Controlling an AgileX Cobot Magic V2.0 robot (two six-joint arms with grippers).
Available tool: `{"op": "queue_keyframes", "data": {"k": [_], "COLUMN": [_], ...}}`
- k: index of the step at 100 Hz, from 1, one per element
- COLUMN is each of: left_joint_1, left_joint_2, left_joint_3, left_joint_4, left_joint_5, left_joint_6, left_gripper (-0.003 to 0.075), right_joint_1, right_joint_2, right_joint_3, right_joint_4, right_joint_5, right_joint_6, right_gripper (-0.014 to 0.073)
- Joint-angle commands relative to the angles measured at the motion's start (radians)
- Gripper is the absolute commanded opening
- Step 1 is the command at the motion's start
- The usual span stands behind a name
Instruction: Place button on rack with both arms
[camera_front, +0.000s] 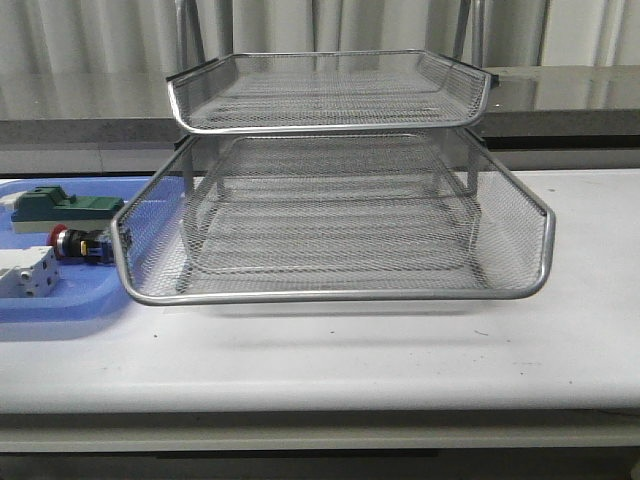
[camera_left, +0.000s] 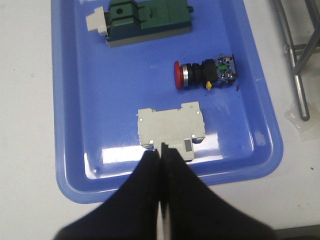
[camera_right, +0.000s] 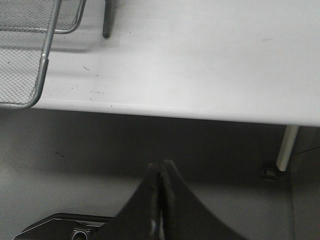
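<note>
Next, the robot's left gripper needs to move to the blue tray and close on the black body (camera_front: 92, 245) (camera_left: 212, 73) of the button, next to its red cap.
The button (camera_front: 76, 243), with red cap and black body, lies on its side in the blue tray (camera_front: 60, 305), left of the rack (camera_front: 330, 225). In the left wrist view the button (camera_left: 205, 73) lies beyond the white block (camera_left: 172, 127). My left gripper (camera_left: 161, 152) is shut and empty, its tips above the white block's near edge. My right gripper (camera_right: 162, 167) is shut and empty, off the table's front edge over the floor. The rack's corner (camera_right: 30, 60) shows in the right wrist view. Neither arm shows in the front view.
A green block (camera_front: 60, 207) and the white block (camera_front: 28, 272) lie in the blue tray with the button; the green block (camera_left: 142, 21) is the farthest from my left gripper. A rack leg (camera_left: 300, 85) stands right of the tray. A table leg (camera_right: 286, 147) is below the edge.
</note>
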Motion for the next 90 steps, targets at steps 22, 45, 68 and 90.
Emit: {"op": "queue_keyframes", "data": {"k": [22,45,68,90], "left_joint_1": [0.003,0.003,0.003,0.003], "left_joint_2": [0.002,0.002,0.003,0.004], "left_joint_3": [-0.041,-0.041,-0.041,-0.045], "left_joint_4": [-0.008,0.0,-0.036,-0.048], "left_joint_5": [-0.018,-0.029,-0.031,-0.109], "left_joint_6": [0.056,0.056,0.056,0.076], "left_gripper": [0.0514,0.0659,0.0564,0.0514], "right_joint_1": [0.0,0.0,0.0,0.0], "right_joint_2": [0.0,0.0,0.0,0.0], "right_joint_3": [-0.034,-0.034,-0.034,-0.034], "right_joint_4": [-0.014,-0.014,-0.014,-0.014], "right_joint_5": [-0.048,-0.048,-0.048,-0.048], "right_joint_6": [-0.005,-0.005,-0.005,-0.005], "right_gripper": [-0.0068,-0.0068,-0.0068,-0.0068]}}
